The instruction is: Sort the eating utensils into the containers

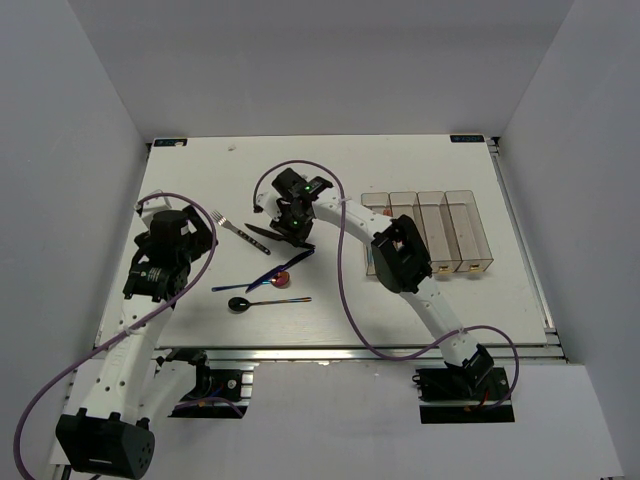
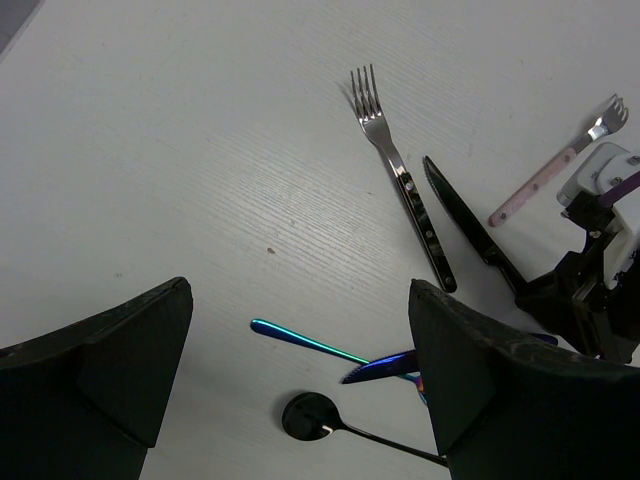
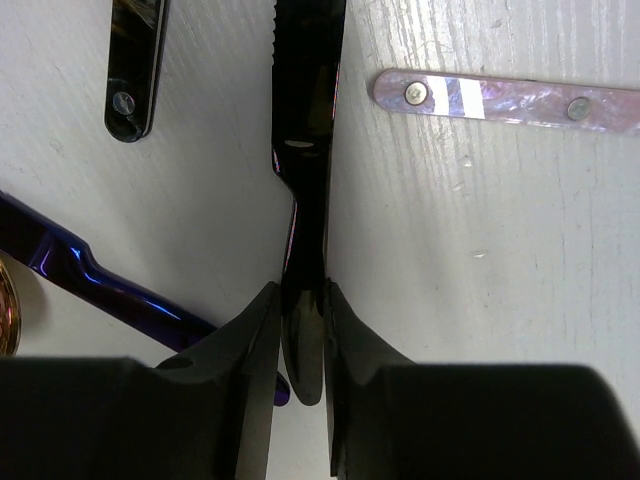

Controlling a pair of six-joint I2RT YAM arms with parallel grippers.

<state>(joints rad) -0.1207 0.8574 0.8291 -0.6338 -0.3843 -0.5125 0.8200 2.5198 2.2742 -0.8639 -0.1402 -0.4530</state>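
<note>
The robot's right gripper will release the black knife in the clear container [image 1: 409, 228] beside the one nearest the forks.
My right gripper [image 1: 292, 238] is shut on the handle of a black knife [image 3: 308, 100], which lies at table level; its blade [image 1: 260, 236] points left. In the right wrist view the jaws [image 3: 300, 300] pinch the handle's end. My left gripper [image 1: 190, 240] is open and empty, hovering above the table [image 2: 300, 370]. Below it lie a teal-handled utensil [image 2: 305, 340], a blue-purple knife [image 2: 385, 368] and a black-bowled spoon [image 2: 310, 415]. A silver fork [image 2: 395, 170] lies beside the black knife [image 2: 465, 220]. A red-bowled spoon [image 1: 283, 278] lies nearby. The clear containers [image 1: 430, 235] stand at the right.
A small pink-handled fork [image 2: 555, 170] lies just beyond the black knife, also in the right wrist view [image 3: 500, 98]. A blue-purple handle [image 3: 90, 280] runs under my right fingers. Grey walls surround the white table [image 1: 400, 165].
</note>
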